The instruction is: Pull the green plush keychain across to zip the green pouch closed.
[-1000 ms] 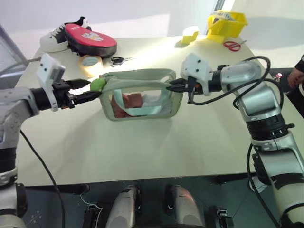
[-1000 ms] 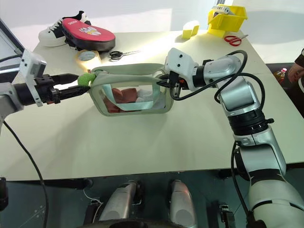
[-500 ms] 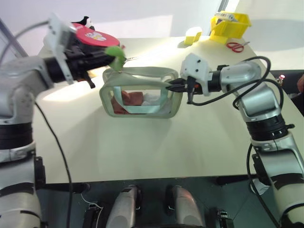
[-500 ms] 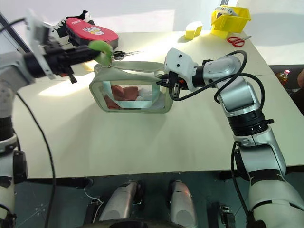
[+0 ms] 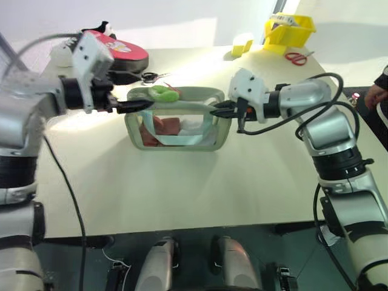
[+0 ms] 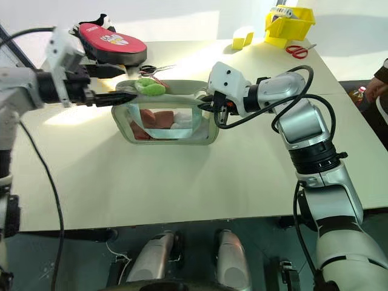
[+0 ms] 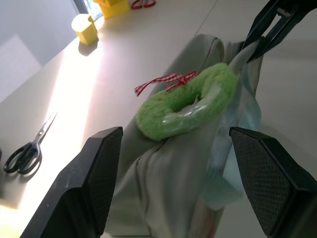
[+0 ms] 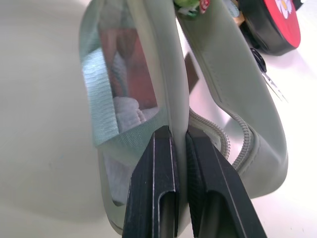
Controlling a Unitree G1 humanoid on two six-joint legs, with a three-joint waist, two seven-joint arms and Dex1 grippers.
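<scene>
The green plush keychain is lying near the pouch's loose end, so the robot's left gripper should pinch that end's edge (image 5: 136, 116) before the right gripper pulls the keychain across.
The green pouch (image 5: 176, 124) stands mid-table, reddish and white contents showing through its clear side. The green plush keychain (image 5: 163, 93) lies loose on the pouch's top near its left end, a red checked ribbon beside it. My left gripper (image 5: 140, 105) hovers level at the pouch's upper left edge. In the left wrist view its fingers (image 7: 99, 173) are spread wide, so it is open, and the green plush keychain (image 7: 188, 106) rests beyond them untouched. My right gripper (image 5: 219, 110) is shut on the pouch's right-end fabric edge (image 8: 179, 99), beside the zipper teeth.
At the back left are a red-and-black oval pad (image 5: 118, 51) and a white sneaker (image 5: 63, 54), with black scissors (image 5: 151, 76) behind the pouch. Back right: a yellow block (image 5: 242, 43), a yellow bin (image 5: 290, 29), red scissors (image 5: 296, 59). A person's hand (image 5: 376, 94) is at the right edge.
My left gripper pulled the keychain up and rightward from the pouch's left end, then let go and opened. The keychain now lies on the pouch top. The right gripper kept still.
</scene>
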